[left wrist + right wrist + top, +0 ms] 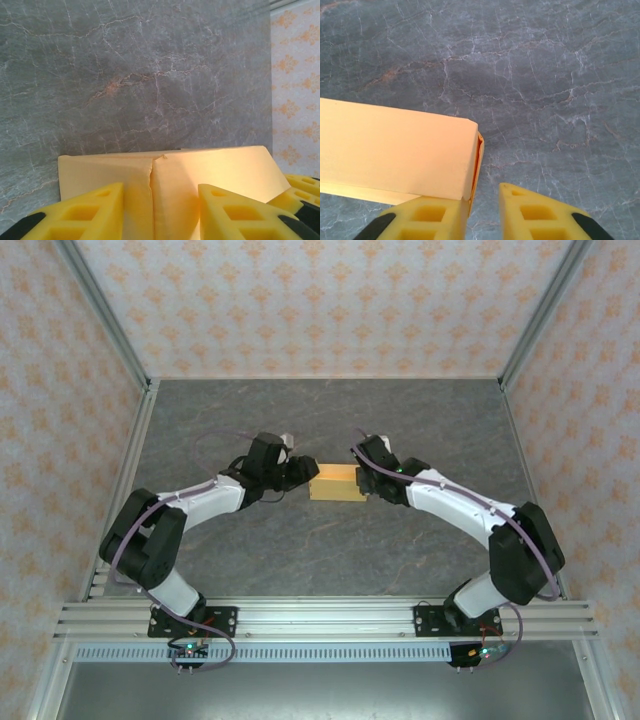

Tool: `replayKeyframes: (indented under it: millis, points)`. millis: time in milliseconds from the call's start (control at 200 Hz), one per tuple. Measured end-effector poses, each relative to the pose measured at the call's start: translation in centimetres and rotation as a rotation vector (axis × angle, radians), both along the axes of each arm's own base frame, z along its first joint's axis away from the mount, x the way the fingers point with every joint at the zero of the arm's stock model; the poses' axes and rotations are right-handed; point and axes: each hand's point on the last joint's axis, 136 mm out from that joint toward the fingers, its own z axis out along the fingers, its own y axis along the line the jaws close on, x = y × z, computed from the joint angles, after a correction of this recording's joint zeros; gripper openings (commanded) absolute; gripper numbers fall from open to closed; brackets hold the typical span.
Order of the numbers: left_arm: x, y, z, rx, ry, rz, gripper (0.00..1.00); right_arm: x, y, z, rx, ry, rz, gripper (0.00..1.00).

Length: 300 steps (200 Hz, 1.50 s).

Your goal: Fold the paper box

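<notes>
The flap's edge gapes at the paper box's near corner, so next my right gripper backs off, then presses against that end (475, 170) from the side, facing my left gripper.
The paper box (336, 483) lies folded into a small orange-tan rectangular block at the table's middle, between both arms. My left gripper (305, 475) is at its left end. In the left wrist view the box's end (215, 167) has a split, bulging flap, and my left gripper (161, 200) stands open with that flap between its yellow fingers. My right gripper (368, 483) is at the box's right end. In the right wrist view it (482, 195) is open; one finger (435, 215) touches the box's (395, 150) near corner, where a flap edge gapes slightly.
The grey marble-patterned tabletop (330, 550) stretches all round the box. Patterned walls (330, 300) with metal posts enclose the back and sides. A yellow finger of the right gripper (300, 187) shows at the lower right edge of the left wrist view.
</notes>
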Motion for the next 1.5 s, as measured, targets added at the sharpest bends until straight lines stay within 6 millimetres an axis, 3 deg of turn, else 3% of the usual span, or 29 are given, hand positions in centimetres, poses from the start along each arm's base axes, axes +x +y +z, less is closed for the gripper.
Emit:
replayKeyframes:
  millis: [225, 400, 525, 631, 741, 906, 1201, 1366, 1501]
  points:
    - [0.0, 0.1, -0.2, 0.017, -0.026, 0.026, 0.33, -1.4, 0.2, 1.2, 0.023, 0.017, 0.064, 0.34]
    - [0.0, 0.0, -0.3, 0.024, -0.043, 0.034, 0.34, -2.4, 0.1, 3.2, 0.101, 0.027, 0.116, 0.44]
    - [0.0, 0.0, -0.3, 0.027, -0.045, 0.037, 0.34, -0.5, -1.2, 4.6, 0.274, 0.029, 0.058, 0.55]
    - [0.0, 0.0, -0.3, 0.027, -0.045, 0.036, 0.34, 2.2, -2.0, 4.3, 0.436, 0.056, -0.007, 0.59]
    - [0.0, 0.0, -0.3, 0.027, -0.045, 0.037, 0.34, 3.7, -1.2, 2.0, 0.545, 0.134, -0.022, 0.57]
    - [0.0, 0.1, -0.3, 0.030, -0.048, 0.038, 0.34, 3.2, 0.0, -0.9, 0.627, 0.238, -0.016, 0.44]
    - [-0.2, 0.2, -0.3, 0.049, -0.063, 0.053, 0.34, 3.2, 0.6, -1.1, 0.749, 0.190, 0.016, 0.23]
    - [-0.7, 0.3, -0.1, 0.078, -0.094, 0.040, 0.34, 3.1, 0.6, -1.0, 0.764, 0.157, 0.029, 0.23]
    - [-1.8, 0.2, -0.1, 0.112, -0.140, 0.008, 0.36, 1.5, 0.5, -1.1, 0.765, 0.130, 0.056, 0.27]
